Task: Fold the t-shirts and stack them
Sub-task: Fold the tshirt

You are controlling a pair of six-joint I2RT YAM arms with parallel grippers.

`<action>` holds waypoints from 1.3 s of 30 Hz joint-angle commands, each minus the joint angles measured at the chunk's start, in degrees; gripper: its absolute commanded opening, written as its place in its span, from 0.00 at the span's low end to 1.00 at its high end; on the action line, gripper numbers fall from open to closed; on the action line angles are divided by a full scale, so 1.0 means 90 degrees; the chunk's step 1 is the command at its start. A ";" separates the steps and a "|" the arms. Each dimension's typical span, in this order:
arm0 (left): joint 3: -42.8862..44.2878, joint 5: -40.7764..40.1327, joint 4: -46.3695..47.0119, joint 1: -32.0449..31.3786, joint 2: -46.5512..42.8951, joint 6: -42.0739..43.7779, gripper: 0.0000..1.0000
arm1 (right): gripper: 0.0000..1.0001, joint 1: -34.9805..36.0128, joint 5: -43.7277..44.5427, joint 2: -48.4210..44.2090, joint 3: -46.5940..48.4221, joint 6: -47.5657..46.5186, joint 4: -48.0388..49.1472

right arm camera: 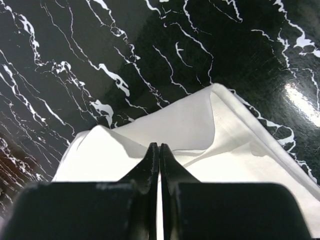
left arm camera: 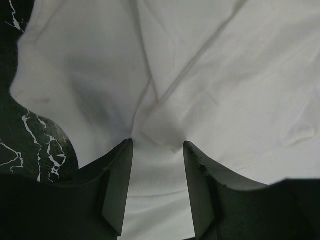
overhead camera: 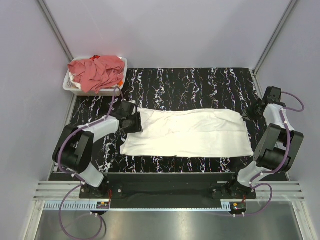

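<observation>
The white t-shirt has a diagonal crease beyond my left fingers; next I pinch that crease (left arm camera: 160, 101) with them and pull the cloth taut.
A white t-shirt (overhead camera: 185, 132) lies spread flat and lengthwise across the middle of the black marbled table. My left gripper (overhead camera: 134, 121) rests on its left end. In the left wrist view the left gripper (left arm camera: 158, 144) is open, its fingertips (left arm camera: 127, 150) pressing on wrinkled white cloth (left arm camera: 210, 75) that bunches between them. My right gripper (overhead camera: 248, 116) is at the shirt's far right corner. In the right wrist view the right gripper (right arm camera: 159, 146) is shut on the white shirt's edge (right arm camera: 200, 120), which rises around the tips. Salmon-red t-shirts (overhead camera: 97, 70) are piled in the basket.
A white plastic basket (overhead camera: 70, 86) stands at the far left corner of the table. Grey walls and metal posts enclose the table on three sides. Bare black marbled surface (overhead camera: 200, 82) lies behind the shirt.
</observation>
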 commanded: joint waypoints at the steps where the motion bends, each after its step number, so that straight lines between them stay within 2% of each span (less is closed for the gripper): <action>1: 0.0433 -0.0423 0.0159 0.0007 0.0164 -0.0076 0.49 | 0.00 -0.0029 -0.0200 -0.0215 0.0100 0.0004 0.0154; 11: 0.0677 -0.0462 0.0169 -0.0002 0.0447 -0.0046 0.41 | 0.00 -0.0029 -0.0307 -0.0059 0.0228 -0.0015 0.0144; 16: 0.0736 -0.0365 0.0130 0.0007 0.0506 -0.0046 0.29 | 0.00 -0.0029 -0.0327 0.0048 0.0257 -0.0015 0.0154; 19: 0.0755 -0.0375 0.0062 0.0007 0.0506 -0.0115 0.27 | 0.00 -0.0029 -0.0336 0.0068 0.0267 -0.0025 0.0154; 22: 0.0755 -0.0452 -0.0075 -0.0022 0.0457 -0.0134 0.27 | 0.00 -0.0029 -0.0337 0.0077 0.0267 -0.0015 0.0144; 23: 0.0755 -0.0462 -0.0162 -0.0031 0.0399 -0.0134 0.32 | 0.00 -0.0029 -0.0346 0.0078 0.0267 -0.0015 0.0154; 26: 0.0785 -0.1046 -0.0425 -0.0148 0.0262 -0.0134 0.38 | 0.00 -0.0029 -0.0366 0.0068 0.0267 -0.0015 0.0154; 35: 0.1419 -0.2540 -0.1227 -0.0928 0.0300 0.0100 0.41 | 0.00 -0.0029 -0.0454 0.0068 0.0247 0.0004 0.0154; 39: 0.1731 -0.2621 -0.1335 -0.1028 0.0554 0.0207 0.48 | 0.00 -0.0029 -0.0473 0.0058 0.0247 -0.0005 0.0144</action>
